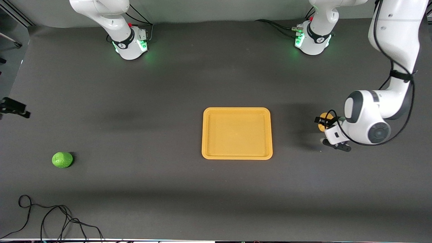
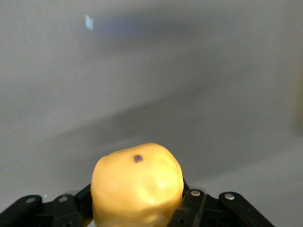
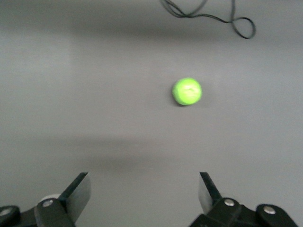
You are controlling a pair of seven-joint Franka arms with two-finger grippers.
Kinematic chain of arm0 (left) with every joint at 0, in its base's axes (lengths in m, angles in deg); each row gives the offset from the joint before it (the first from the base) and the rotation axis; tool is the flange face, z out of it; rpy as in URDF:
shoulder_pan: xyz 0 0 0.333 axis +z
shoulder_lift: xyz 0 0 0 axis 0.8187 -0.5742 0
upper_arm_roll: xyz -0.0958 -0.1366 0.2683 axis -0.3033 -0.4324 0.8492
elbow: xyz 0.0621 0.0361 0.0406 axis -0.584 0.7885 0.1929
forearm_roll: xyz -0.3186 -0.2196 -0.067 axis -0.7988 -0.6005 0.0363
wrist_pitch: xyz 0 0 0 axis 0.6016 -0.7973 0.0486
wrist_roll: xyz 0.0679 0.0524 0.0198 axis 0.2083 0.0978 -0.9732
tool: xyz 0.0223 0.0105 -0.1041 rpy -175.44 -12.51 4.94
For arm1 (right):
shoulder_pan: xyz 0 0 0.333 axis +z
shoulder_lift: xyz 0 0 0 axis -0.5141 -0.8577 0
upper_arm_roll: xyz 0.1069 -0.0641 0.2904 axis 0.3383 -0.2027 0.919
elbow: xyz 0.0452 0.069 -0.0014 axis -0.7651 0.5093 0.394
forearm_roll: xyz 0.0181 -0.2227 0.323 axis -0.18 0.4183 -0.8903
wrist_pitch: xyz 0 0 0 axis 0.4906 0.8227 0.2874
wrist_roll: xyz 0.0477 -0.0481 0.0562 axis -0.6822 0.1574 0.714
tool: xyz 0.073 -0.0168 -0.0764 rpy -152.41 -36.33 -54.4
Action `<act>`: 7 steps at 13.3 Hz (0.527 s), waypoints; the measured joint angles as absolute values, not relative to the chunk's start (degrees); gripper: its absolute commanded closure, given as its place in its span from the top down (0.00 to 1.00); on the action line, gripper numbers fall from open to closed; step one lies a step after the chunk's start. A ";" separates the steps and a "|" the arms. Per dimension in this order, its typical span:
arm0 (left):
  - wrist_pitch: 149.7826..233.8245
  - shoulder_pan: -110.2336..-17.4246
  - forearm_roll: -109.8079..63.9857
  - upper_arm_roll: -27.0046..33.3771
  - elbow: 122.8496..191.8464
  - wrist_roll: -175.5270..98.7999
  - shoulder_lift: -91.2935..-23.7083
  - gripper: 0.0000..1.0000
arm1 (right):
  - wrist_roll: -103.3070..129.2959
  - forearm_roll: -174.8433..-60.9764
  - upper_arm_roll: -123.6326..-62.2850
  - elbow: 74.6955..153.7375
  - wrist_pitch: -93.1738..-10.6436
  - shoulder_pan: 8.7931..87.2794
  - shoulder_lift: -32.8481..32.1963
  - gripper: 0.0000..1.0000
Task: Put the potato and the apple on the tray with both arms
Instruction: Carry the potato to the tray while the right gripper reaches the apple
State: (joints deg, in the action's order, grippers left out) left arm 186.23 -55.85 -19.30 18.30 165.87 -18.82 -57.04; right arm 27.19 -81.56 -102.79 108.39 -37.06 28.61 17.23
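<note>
My left gripper will set the potato free just inside the tray's near-camera corner (image 1: 263, 144), the one that is on the left arm's side.
The yellow-tan potato (image 1: 324, 120) sits between the fingers of my left gripper (image 1: 326, 123), which is shut on it beside the tray (image 1: 237, 111), toward the left arm's end of the table. In the left wrist view the potato (image 2: 137, 182) fills the space between the black fingers (image 2: 191, 208) of the left gripper (image 2: 138, 210). The yellow-orange tray lies flat at mid-table with nothing on it. The green apple (image 1: 62, 159) rests on the table toward the right arm's end. My right gripper (image 3: 144, 184) is wide open and empty over the table, with the apple (image 3: 187, 91) ahead of it.
A black cable (image 1: 50, 216) loops on the table near the front camera, close to the apple; it also shows in the right wrist view (image 3: 208, 16). Both arm bases (image 1: 130, 44) stand lit green. Dark grey table surface surrounds the tray.
</note>
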 measured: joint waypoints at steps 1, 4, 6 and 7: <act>185.94 -57.26 -20.54 17.60 163.32 -23.08 -56.87 0.30 | 28.51 -81.57 -103.79 108.39 -38.03 28.50 16.27 1.00; 187.30 -65.11 -21.59 16.56 154.51 -38.95 -60.12 0.31 | 30.69 -81.57 -104.16 108.46 -41.82 28.62 13.69 1.00; 189.15 -70.15 -21.60 16.50 149.24 -46.91 -65.20 0.32 | 33.55 -83.75 -104.29 108.72 -45.64 27.62 10.51 1.00; 190.82 -72.23 -21.61 16.47 148.01 -48.81 -67.65 0.32 | 36.37 -86.36 -104.32 108.98 -48.00 26.46 8.20 1.00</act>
